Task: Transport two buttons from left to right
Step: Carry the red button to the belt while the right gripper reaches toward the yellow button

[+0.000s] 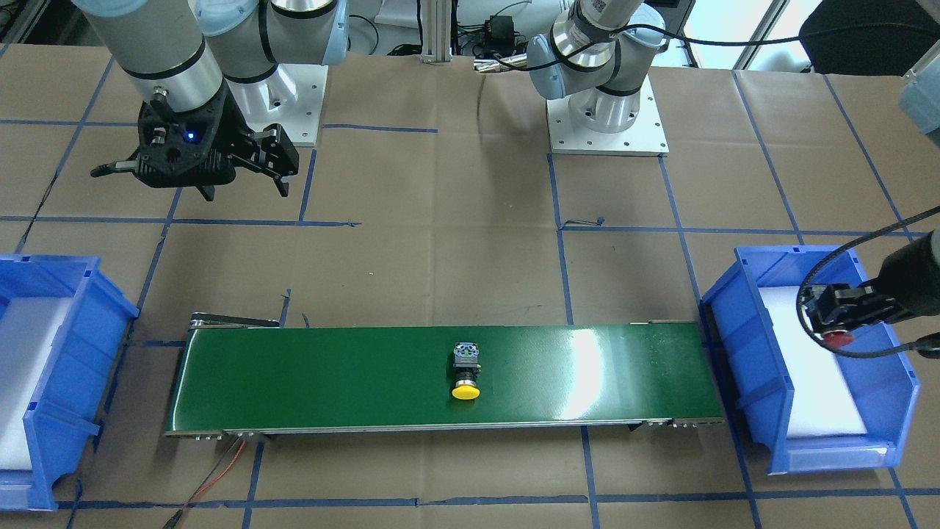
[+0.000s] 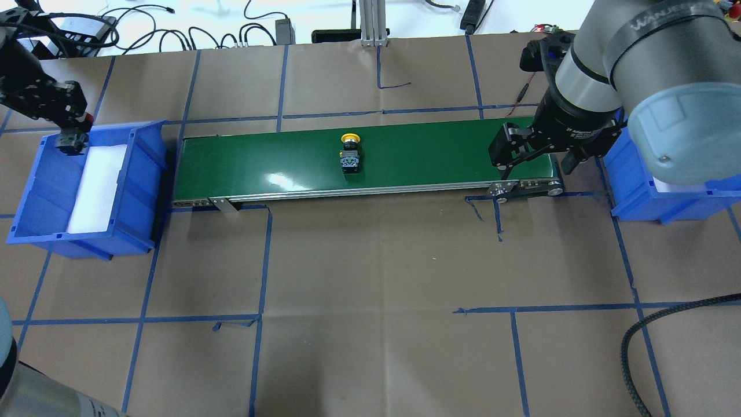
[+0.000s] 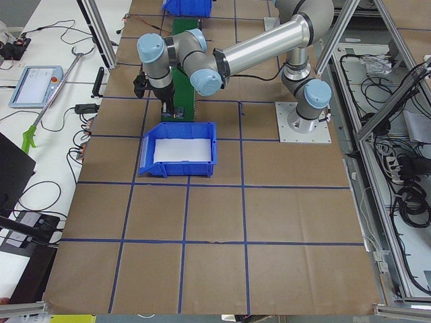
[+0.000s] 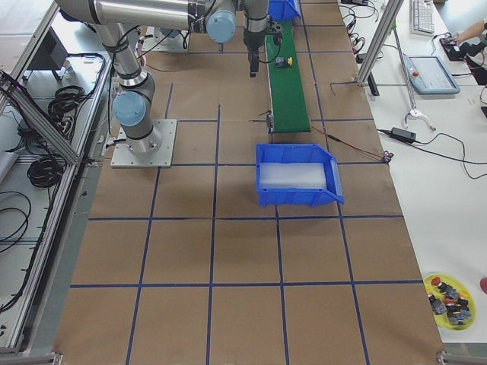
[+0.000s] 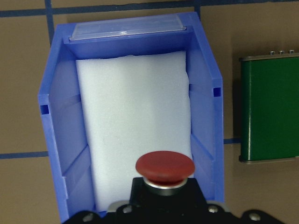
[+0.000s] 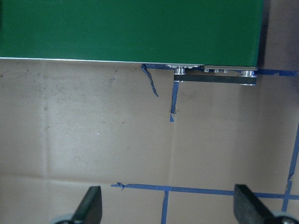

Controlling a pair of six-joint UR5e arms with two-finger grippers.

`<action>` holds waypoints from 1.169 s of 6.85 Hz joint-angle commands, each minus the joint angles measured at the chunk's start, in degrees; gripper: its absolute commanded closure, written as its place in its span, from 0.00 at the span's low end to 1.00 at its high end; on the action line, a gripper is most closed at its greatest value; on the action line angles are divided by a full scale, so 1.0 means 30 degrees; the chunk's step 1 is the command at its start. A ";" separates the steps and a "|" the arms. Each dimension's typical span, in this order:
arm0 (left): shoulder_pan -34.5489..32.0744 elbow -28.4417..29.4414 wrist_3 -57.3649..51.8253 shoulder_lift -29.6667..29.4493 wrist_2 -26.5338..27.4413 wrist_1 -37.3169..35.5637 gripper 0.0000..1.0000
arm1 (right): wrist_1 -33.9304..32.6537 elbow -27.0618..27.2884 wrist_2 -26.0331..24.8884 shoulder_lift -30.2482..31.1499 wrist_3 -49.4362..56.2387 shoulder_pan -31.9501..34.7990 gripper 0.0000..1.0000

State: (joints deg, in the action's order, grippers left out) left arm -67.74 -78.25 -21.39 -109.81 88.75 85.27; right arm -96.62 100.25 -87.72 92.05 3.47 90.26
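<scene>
Next, my left gripper releases the red-capped button, now held above the bin's white foam, on the green conveyor belt's end [image 1: 659,369] [image 5: 287,110] that is nearest the bin below this gripper.
A yellow-capped button [image 1: 465,371] [image 2: 349,153] lies on its side near the middle of the green conveyor belt [image 1: 330,378] [image 2: 255,162]. My left gripper [image 1: 826,323] [image 2: 72,139] is shut on the red-capped button [image 1: 838,339] [image 5: 165,169]. It holds that button above the white foam inside the blue bin [image 1: 742,345] [image 2: 40,185] [image 5: 205,107] at the belt's left end. My right gripper [image 1: 246,187] [image 2: 535,168] [image 6: 168,210] hangs open and empty over the table. It is beside the belt's right end, on the robot's side.
A second blue bin [image 1: 66,353] [image 2: 637,200] lined with white foam stands beyond the belt's right end. Blue tape lines cross the brown paper tabletop. A yellow dish [image 4: 450,296] with several spare buttons sits far off at a table corner. Red and black wires [image 1: 220,470] trail from the belt.
</scene>
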 commanded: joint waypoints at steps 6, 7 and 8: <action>-0.4286 -0.3881 0.5987 0.0131 0.1489 -0.5117 0.83 | -0.6964 -0.0661 0.0324 -0.3495 -0.0132 0.0003 0.00; -0.4286 -0.4091 0.5987 -0.0017 0.1673 -0.5334 0.82 | -0.7458 -0.0661 0.0267 -0.3961 -0.0161 -0.0026 0.00; -0.4286 -0.4093 0.5987 -0.0105 0.1646 -0.5337 0.82 | -0.8565 -0.0690 0.0324 -0.4110 -0.0161 0.0003 0.00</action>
State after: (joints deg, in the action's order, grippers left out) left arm -80.59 -89.95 -3.42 -109.72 93.24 70.14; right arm -119.28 98.24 -86.87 80.57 3.01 90.22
